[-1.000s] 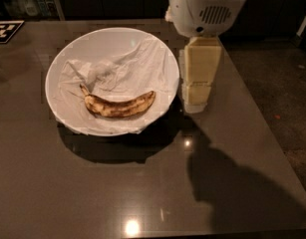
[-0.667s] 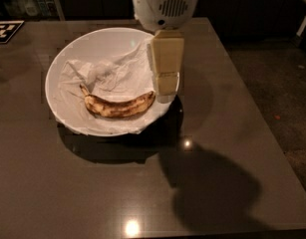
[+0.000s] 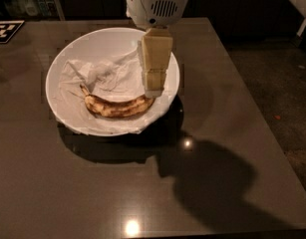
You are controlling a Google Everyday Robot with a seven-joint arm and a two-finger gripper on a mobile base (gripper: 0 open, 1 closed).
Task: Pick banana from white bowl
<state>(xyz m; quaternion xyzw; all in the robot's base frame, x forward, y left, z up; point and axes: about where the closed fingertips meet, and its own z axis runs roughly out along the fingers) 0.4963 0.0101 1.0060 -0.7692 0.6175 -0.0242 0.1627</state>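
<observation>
The gripper needs to next close on the thick part (image 3: 138, 105) of the banana, near the end opposite the banana's thin stem.
A spotted yellow-brown banana (image 3: 117, 106) lies curved in the front part of the white bowl (image 3: 107, 39), on crumpled white napkin (image 3: 100, 76). The bowl stands on a dark table (image 3: 142, 183). My gripper (image 3: 153, 91) hangs down from the white arm housing (image 3: 157, 4) over the bowl's right side. Its cream fingers (image 3: 155, 59) point down, their tips well above the banana's right end.
A black-and-white marker tag (image 3: 4, 31) lies at the table's far left corner. The table's right edge runs beside a dark carpeted floor (image 3: 277, 83). My arm's shadow falls on the table at the front right.
My gripper has moved left, from beside the bowl's right rim to over the bowl, and now hangs above the banana's right end. The banana and bowl have not moved.
</observation>
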